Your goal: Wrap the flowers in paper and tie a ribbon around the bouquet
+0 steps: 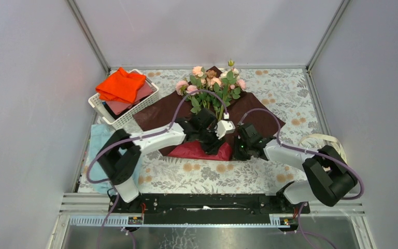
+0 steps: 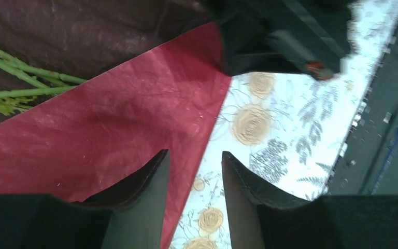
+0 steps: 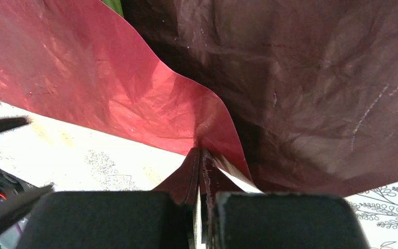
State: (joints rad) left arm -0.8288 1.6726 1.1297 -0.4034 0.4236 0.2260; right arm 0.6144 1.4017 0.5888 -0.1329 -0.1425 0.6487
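Observation:
I have the red flap pinched short of its pointed end in my right gripper, so next I open it and take the flap's end [image 3: 245, 174] to fold the paper's side in.
The flowers [image 1: 212, 83], pink roses with green leaves, lie on the spread dark red paper [image 1: 153, 116] at the back of the table. Their stems [image 2: 26, 72] reach onto the sheet. A near flap of the paper [image 2: 109, 129] is folded up, showing a brighter red side. My left gripper [image 2: 194, 153] hovers open over that flap's edge, with nothing between its fingers. My right gripper [image 3: 201, 155] is shut on the paper's edge [image 3: 186, 98], pinching it into a fold. In the top view it sits at the flap's right end [image 1: 244, 141]. The cream-white ribbon [image 1: 325, 139] lies by the right arm.
A white basket [image 1: 147, 99] holding an orange cloth [image 1: 120, 85] stands at the back left. A light blue cloth [image 1: 98, 137] lies beside the left arm. The floral tablecloth [image 1: 207, 174] covers the table, with grey walls on three sides.

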